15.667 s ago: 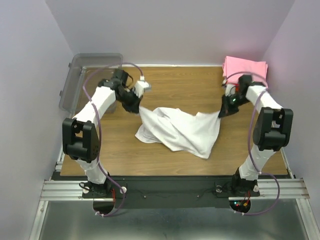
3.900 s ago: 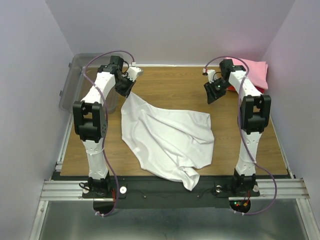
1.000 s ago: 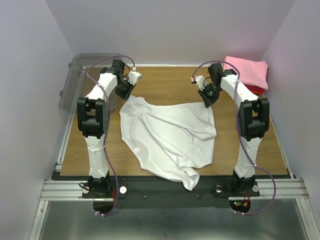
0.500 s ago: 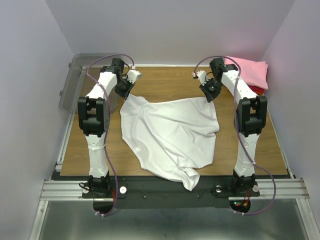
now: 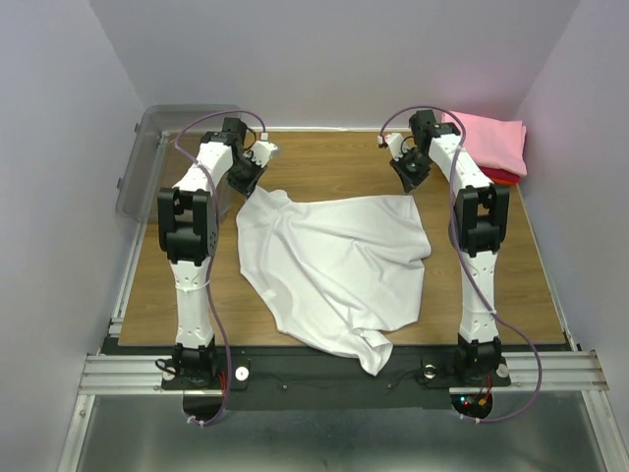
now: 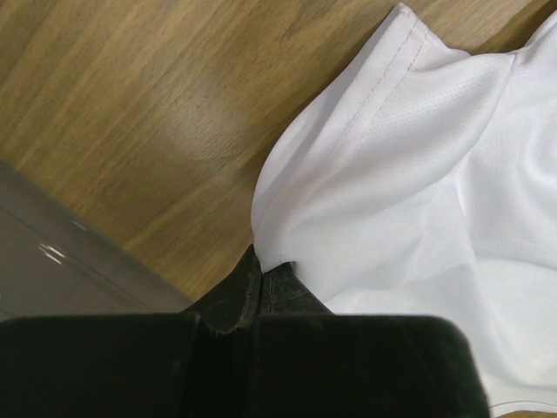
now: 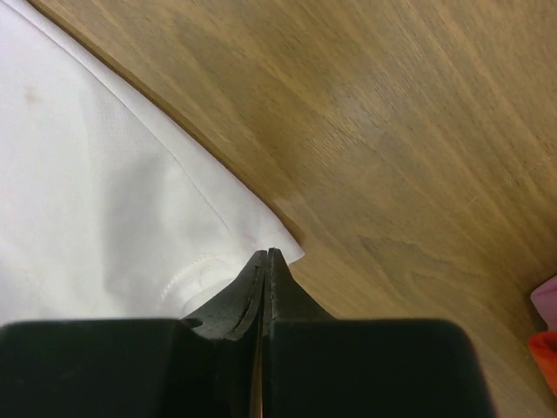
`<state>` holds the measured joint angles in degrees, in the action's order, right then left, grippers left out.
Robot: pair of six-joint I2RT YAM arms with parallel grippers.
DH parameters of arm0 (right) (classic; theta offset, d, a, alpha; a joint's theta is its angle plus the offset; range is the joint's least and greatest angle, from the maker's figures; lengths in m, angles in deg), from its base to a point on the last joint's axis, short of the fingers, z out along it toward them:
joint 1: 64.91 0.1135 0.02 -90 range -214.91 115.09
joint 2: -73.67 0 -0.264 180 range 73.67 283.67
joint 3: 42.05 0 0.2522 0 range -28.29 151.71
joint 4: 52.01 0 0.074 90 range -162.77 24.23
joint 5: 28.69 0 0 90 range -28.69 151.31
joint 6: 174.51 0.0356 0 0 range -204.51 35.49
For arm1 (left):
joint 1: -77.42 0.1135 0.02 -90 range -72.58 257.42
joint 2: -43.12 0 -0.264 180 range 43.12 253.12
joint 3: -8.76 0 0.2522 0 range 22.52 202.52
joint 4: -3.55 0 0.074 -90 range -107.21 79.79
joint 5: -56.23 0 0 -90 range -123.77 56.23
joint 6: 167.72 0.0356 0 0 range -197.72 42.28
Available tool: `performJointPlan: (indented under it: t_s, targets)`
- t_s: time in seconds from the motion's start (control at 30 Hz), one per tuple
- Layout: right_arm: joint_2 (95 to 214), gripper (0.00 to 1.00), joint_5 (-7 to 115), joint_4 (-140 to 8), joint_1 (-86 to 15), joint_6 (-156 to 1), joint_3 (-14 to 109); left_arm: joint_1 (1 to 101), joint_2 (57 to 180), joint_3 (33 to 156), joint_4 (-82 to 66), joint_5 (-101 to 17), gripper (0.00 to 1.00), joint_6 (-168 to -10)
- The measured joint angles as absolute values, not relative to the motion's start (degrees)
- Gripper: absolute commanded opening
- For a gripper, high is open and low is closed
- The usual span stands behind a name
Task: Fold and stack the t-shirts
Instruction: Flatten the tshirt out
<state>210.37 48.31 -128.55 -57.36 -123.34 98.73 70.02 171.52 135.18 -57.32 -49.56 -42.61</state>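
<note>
My right gripper is closed above the corner of the white t-shirt, which lies flat on the wood. Next, I open that gripper and pinch the cloth farther in before lifting [image 7: 243, 233].
The white t-shirt [image 5: 334, 261] lies spread over the middle of the table, its near hem hanging at the front edge. My left gripper [image 5: 246, 181] is shut on the shirt's far left corner; in the left wrist view the cloth [image 6: 409, 165] runs out from between the tips of the left gripper [image 6: 259, 270]. My right gripper [image 5: 406, 175] is shut just over the far right corner, which lies flat on the wood. In the right wrist view no cloth [image 7: 96, 192] shows between the closed tips of the right gripper [image 7: 266, 254]. A folded pink t-shirt [image 5: 484, 143] rests on a red t-shirt [image 5: 503, 177] at the back right.
A clear grey plastic bin [image 5: 147, 162] stands at the back left, on the table's back left corner, close to my left arm; its wall [image 6: 52, 270] shows in the left wrist view. Bare wood table [image 5: 334, 162] runs between the two grippers.
My right gripper moved back and slightly right, drawing the shirt's far right corner with it, then rose off it; the corner now lies flat. The left gripper has kept its hold and place.
</note>
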Motion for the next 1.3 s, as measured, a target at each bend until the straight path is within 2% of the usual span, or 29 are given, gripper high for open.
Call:
performJointPlan:
  t_s: [0.07, 0.1, 0.13, 0.2, 0.23, 0.27, 0.67, 0.8, 0.83, 0.9, 1.03, 1.13, 1.3]
  targets:
    - [210.59, 0.01, 48.29, -128.6, -57.36, -123.34, 99.06, 70.02, 172.04, 135.18, -57.43, -49.54, 0.0, -42.56]
    - [210.63, 0.06, 48.29, -128.62, -57.36, -123.34, 99.15, 70.02, 172.2, 135.18, -57.47, -49.54, 0.0, -42.56]
    - [210.63, 0.22, 48.29, -128.62, -57.36, -123.32, 99.15, 70.02, 172.28, 135.18, -57.56, -49.51, 0.0, -42.54]
    - [210.63, 0.27, 48.23, -128.79, -57.36, -123.3, 99.15, 70.02, 172.33, 135.18, -57.63, -49.54, 0.0, -42.54]
    - [210.63, 0.34, 47.99, -129.05, -57.36, -123.6, 99.15, 70.02, 172.33, 135.18, -57.63, -49.54, 0.0, -42.52]
    - [210.63, 0.35, 47.79, -129.21, -57.36, -123.69, 99.15, 70.02, 172.33, 135.18, -57.63, -49.54, 0.0, -42.5]
    - [210.26, 0.36, 47.35, -130.47, -57.38, -124.35, 94.56, 70.02, 172.59, 135.95, -57.78, -49.56, 0.0, -42.43]
    - [210.28, 0.3, 47.42, -130.45, -57.38, -124.35, 94.56, 70.02, 172.59, 135.95, -57.82, -49.54, 0.0, -42.41]
    - [210.33, 0.24, 47.46, -130.47, -57.38, -124.39, 94.56, 70.02, 172.61, 135.95, -57.8, -49.54, 0.0, -42.41]
    - [210.33, 0.18, 47.81, -130.45, -57.38, -124.67, 94.56, 70.02, 172.61, 135.95, -57.8, -49.54, 0.0, -42.41]
    - [210.35, 0.19, 48.71, -130.32, -57.4, -125.11, 94.56, 70.02, 172.61, 135.95, -57.8, -49.54, 0.0, -42.41]
    - [210.57, 0.27, 49.41, -130.26, -57.4, -125.55, 94.56, 70.02, 172.61, 135.95, -57.8, -49.54, 0.0, -42.41]
    - [211.27, 0.24, 50.0, -130.23, -57.4, -125.9, 94.56, 70.02, 172.61, 135.95, -57.8, -49.51, 0.0, -42.37]
